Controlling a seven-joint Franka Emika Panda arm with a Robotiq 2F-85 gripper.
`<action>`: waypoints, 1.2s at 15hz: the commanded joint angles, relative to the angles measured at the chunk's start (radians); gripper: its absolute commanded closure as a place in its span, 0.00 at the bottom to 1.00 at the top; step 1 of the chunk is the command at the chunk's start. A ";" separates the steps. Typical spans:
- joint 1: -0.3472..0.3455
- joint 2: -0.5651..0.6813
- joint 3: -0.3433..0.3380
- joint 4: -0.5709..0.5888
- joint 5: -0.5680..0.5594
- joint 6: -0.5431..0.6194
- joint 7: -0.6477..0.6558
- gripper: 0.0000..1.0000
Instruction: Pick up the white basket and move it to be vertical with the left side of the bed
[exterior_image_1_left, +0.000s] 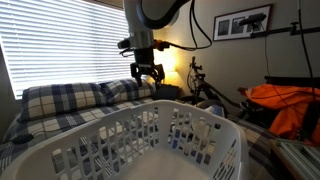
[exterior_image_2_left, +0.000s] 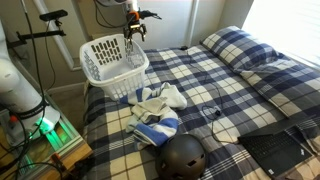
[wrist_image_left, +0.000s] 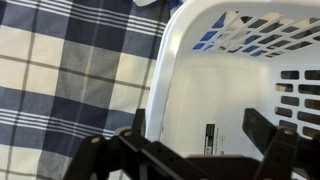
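Observation:
My gripper should close on the far long rim (exterior_image_1_left: 118, 115) (wrist_image_left: 158, 152) of the white basket, at the part where that rim runs along beside the plaid bedding.
The white basket (exterior_image_2_left: 108, 62) stands on the near corner of the bed (exterior_image_2_left: 235, 95), which has navy, white and grey plaid bedding. In an exterior view the basket (exterior_image_1_left: 150, 140) fills the foreground. My gripper (exterior_image_2_left: 133, 36) hangs open just above the basket's rim, also seen in an exterior view (exterior_image_1_left: 147, 76). In the wrist view the gripper (wrist_image_left: 200, 128) is open and empty. One finger is over the bedding (wrist_image_left: 60, 60) beside the thick white rim (wrist_image_left: 166, 70). The other finger is over the basket floor, near its small label (wrist_image_left: 210, 138).
A heap of white and blue clothes (exterior_image_2_left: 158, 108), a black helmet (exterior_image_2_left: 183, 155) and a laptop (exterior_image_2_left: 282, 150) lie on the bed. Two plaid pillows (exterior_image_1_left: 75, 98) sit at its head. An orange fabric heap (exterior_image_1_left: 290, 105) and a bicycle (exterior_image_1_left: 205, 90) stand beside the bed.

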 joint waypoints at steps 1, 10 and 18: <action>-0.022 0.010 0.027 0.014 -0.012 -0.004 0.003 0.00; -0.026 0.025 0.041 0.021 -0.003 0.028 -0.028 0.00; -0.043 0.051 0.113 -0.024 0.110 0.225 -0.045 0.00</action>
